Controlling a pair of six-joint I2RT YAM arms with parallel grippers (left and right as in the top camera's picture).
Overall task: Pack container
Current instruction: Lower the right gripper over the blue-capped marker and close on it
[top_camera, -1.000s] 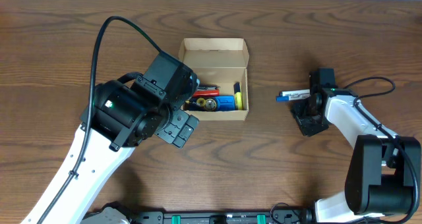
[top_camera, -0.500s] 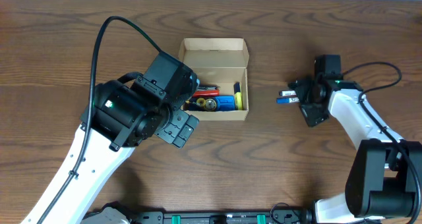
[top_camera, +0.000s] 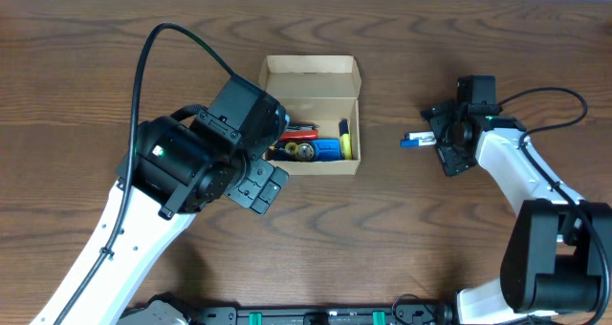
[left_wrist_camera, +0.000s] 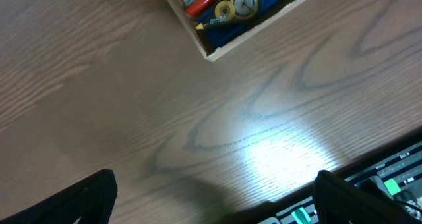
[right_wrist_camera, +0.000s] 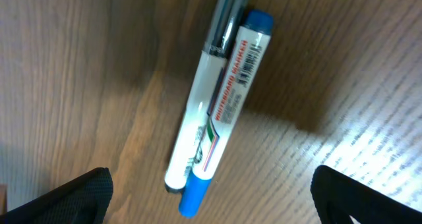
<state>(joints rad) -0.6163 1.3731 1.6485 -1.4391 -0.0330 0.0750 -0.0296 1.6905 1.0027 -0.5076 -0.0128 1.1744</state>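
Observation:
The blue-capped marker is lying tight against the slim white pen, so my right gripper should separate them and pick up the blue-capped marker alone (right_wrist_camera: 232, 95) before packing it.
The container (top_camera: 312, 99), a tan cardboard box with its lid flap folded back, sits open at mid-table with red, blue and yellow items inside. Its near corner (left_wrist_camera: 210, 51) shows at the top of the left wrist view. My left gripper (top_camera: 260, 184) (left_wrist_camera: 212, 203) hangs open over bare wood just front-left of the box, holding nothing. To the right, a blue-capped whiteboard marker (top_camera: 415, 140) (right_wrist_camera: 224, 109) lies on the table against a slim white pen (right_wrist_camera: 195, 125). My right gripper (top_camera: 443, 139) (right_wrist_camera: 212, 201) is open above their blue end, touching neither.
A black bar with green lights (left_wrist_camera: 389, 184) runs along the table's front edge. The left arm's bulky white and black body (top_camera: 182, 167) stands to the left of the box.
The right gripper has opened and shifted slightly toward the back; the marker and pen now lie free on the table. The left arm has not moved.

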